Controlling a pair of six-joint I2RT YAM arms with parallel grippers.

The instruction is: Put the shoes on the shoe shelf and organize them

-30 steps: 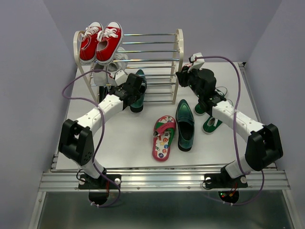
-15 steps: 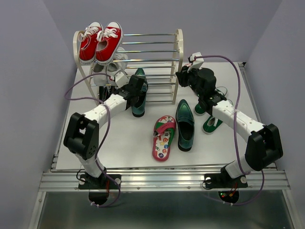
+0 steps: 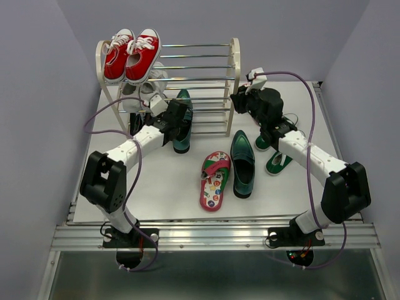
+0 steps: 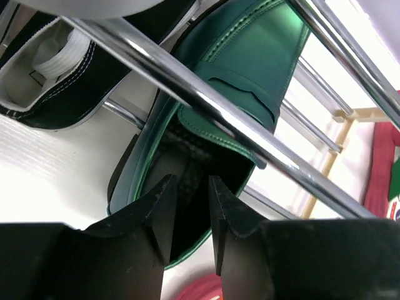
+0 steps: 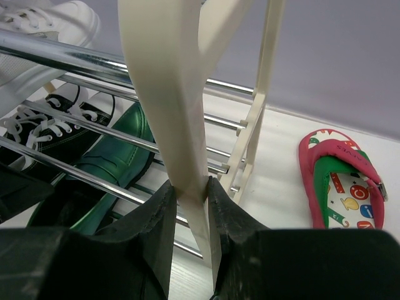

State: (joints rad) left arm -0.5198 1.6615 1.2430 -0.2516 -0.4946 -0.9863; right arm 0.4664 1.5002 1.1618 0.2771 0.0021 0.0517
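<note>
The robot's right gripper needs to take the shelf's cream side frame point(image 3: 232, 90) deeper before the left gripper pushes, because the dark green loafer's heel sticks out past the shelf's front.
The shoe shelf point(image 3: 235, 62) stands at the back. One dark green loafer point(image 3: 181, 142) lies on its bottom tier, toe inward. My left gripper point(image 3: 177, 120) is at its heel. In the left wrist view the gripper point(image 4: 189, 194) hovers over the heel opening of the loafer point(image 4: 250, 69), jaws a narrow gap apart with nothing between them. My right gripper point(image 3: 240, 100) is shut on the shelf's cream right side frame point(image 5: 165, 94), pinched between the fingers point(image 5: 190, 187). The second loafer point(image 3: 242, 164), a pink flip-flop point(image 3: 214, 180) and green sneakers point(image 3: 277, 162) lie on the table.
Red sneakers point(image 3: 132, 55) sit on the top tier at the left. White sneakers point(image 3: 153, 78) are on the middle tier. A black sneaker point(image 4: 62, 81) lies beside the loafer on the bottom tier. Grey walls close in on the table at both sides.
My left arm's elbow has swung inward, and the gripper has stayed at the loafer's heel. The right arm has kept its hold on the frame.
</note>
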